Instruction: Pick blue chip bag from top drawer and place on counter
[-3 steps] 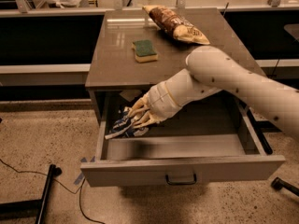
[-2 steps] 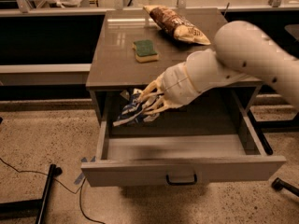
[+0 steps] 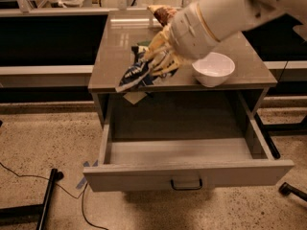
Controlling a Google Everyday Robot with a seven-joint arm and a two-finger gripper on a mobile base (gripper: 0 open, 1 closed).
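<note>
Next, I set the blue chip bag on the counter's front corner (image 3: pixel 119 60) farthest from the white bowl.
My gripper (image 3: pixel 158 63) is shut on the blue chip bag (image 3: pixel 135 74), a crumpled dark blue foil bag with white patches. It hangs from the yellowish fingers (image 3: pixel 165 61) just above the front left part of the counter (image 3: pixel 112 66). The big white arm reaches in from the upper right. The top drawer (image 3: pixel 187 174) stands pulled wide open below, its inside bare but for a small pale piece at the back left, with the dark handle (image 3: pixel 186 186) at the centre of its front panel.
A white bowl (image 3: pixel 213 69) stands on the counter's front right. A brown-and-yellow chip bag (image 3: pixel 160 12) lies at the back, mostly hidden by the arm. A dark stand leg (image 3: pixel 45 202) and cables lie on the floor at the left.
The gripper has lifted the blue chip bag up out of the drawer to above the counter's front. The arm has swung up and no longer hides the white bowl.
</note>
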